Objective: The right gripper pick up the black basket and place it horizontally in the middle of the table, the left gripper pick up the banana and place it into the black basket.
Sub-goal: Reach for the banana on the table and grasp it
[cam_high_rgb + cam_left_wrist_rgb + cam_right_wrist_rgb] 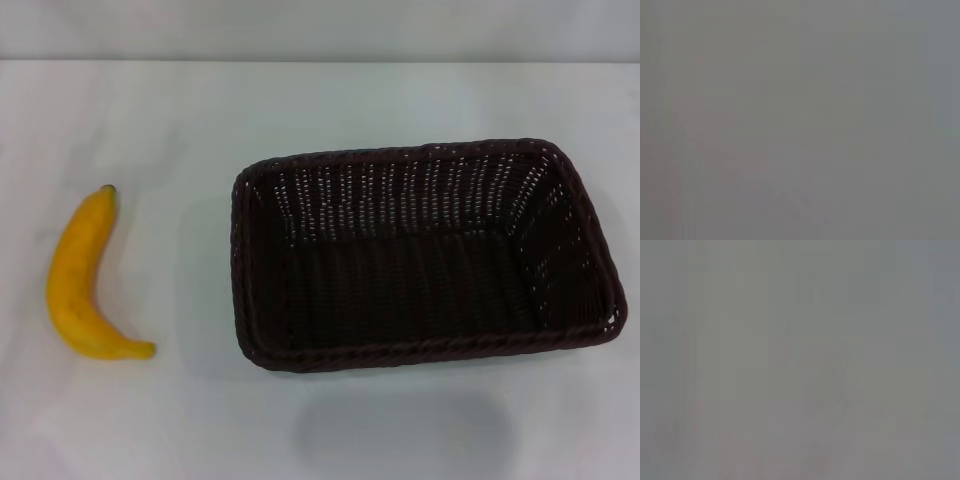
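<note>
I will next move my left gripper to the banana's middle (76, 259), a little toward its dark stem tip, and close it there.
The black basket (420, 255) lies lengthwise across the white table (200, 120), right of centre in the head view, open side up and with nothing in it. The banana (82, 280) lies flat on the table to the basket's left, apart from it, its dark stem tip pointing away from me. Neither gripper shows in the head view. Both wrist views show only a flat grey field with nothing recognisable.
The table's far edge (320, 60) runs along the top of the head view, with a pale wall behind it. A faint shadow (400, 430) falls on the table in front of the basket.
</note>
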Motion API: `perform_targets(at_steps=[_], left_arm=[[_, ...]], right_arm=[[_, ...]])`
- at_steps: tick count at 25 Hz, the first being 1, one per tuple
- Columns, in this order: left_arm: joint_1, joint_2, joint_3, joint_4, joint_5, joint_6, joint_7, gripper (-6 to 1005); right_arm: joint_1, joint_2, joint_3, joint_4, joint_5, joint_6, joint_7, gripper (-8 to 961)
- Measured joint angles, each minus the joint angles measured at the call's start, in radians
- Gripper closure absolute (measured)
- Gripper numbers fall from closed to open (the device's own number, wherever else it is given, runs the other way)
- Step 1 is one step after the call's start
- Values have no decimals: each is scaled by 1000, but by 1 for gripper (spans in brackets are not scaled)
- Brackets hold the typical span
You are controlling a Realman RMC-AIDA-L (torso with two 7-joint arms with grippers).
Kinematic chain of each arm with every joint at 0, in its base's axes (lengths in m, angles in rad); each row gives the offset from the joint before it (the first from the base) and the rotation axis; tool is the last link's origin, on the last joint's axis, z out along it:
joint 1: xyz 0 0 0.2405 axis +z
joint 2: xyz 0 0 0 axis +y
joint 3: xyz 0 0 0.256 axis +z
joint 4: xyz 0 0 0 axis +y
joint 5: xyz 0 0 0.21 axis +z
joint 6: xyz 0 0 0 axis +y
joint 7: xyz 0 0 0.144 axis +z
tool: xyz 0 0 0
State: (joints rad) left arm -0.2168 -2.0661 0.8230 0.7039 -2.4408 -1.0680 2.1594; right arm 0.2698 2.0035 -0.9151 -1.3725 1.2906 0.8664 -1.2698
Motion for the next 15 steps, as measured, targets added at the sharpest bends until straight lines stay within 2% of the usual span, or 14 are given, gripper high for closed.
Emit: perform_targets(at_steps=[2,4,6,9,12,13,14,15], left_arm=[[16,1,0,63,101,45,-145,124],[35,6,-1,160,262,99,-374,124],[39,22,-4,245,430,126,-607,124],[28,69,-4,341,682,113,-999,124],[-14,129,-5,409,919,23,-1347,124],[-61,173,-7,437,1076,-71,-1560,124],[-61,173,-7,437,1076,-71,-1560,124],[-85,191,-7,440,1135,-112,-1632,124]], right_arm=[[2,-1,75,155,204,15,-213,279],[16,-2,146,297,363,66,-392,278],[39,-2,239,435,469,134,-562,278],[64,-1,366,602,557,226,-771,277],[76,-1,448,724,626,299,-967,277],[76,-2,460,750,640,312,-1013,277],[75,-2,468,769,651,321,-1054,277],[73,-2,470,775,654,322,-1076,277]])
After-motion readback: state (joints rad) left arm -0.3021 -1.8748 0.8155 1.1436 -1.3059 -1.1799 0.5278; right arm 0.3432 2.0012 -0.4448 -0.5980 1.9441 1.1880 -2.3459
